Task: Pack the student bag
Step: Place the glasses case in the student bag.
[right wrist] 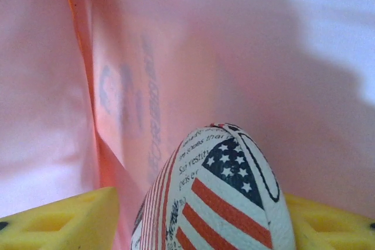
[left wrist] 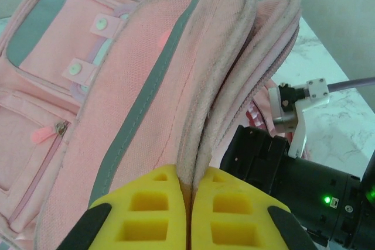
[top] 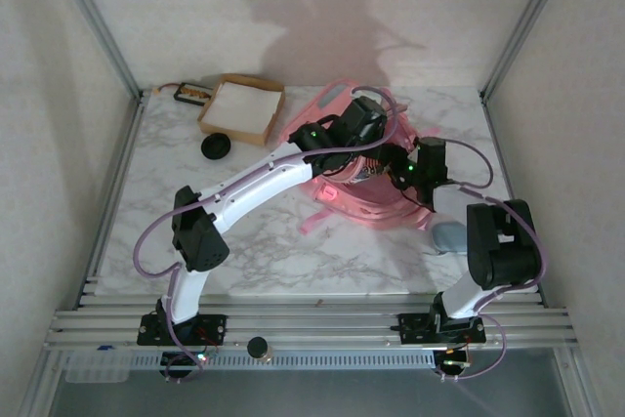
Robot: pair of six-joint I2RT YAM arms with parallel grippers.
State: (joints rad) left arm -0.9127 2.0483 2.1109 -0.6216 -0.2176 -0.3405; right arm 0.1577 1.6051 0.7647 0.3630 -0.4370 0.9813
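Note:
Next, I let go with my left gripper of the flap's padded rim, laid down over the opening of the pink student bag (top: pixel 404 200).
The pink student bag (top: pixel 376 204) lies at the middle right of the table, its grey-striped flap (left wrist: pixel 146 86) lifted. My left gripper (top: pixel 363 122) (left wrist: pixel 190 175) is shut on the padded rim of that flap, pinching it between the yellow fingers. My right gripper (top: pixel 408 171) (right wrist: pixel 202 202) reaches into the bag's opening, with pink lining (right wrist: pixel 193 57) all around it. Its fingers are on either side of a rounded white pouch printed with a stars-and-stripes flag and black text (right wrist: pixel 220 188). The pouch's lower end is out of sight.
A brown cardboard box with a white inside (top: pixel 242 107) stands at the back left. A black round disc (top: pixel 216 146) lies in front of it, and a small dark item (top: pixel 190 93) sits just left of the box. The right arm's black wrist (left wrist: pixel 293 174) sits close beside the flap.

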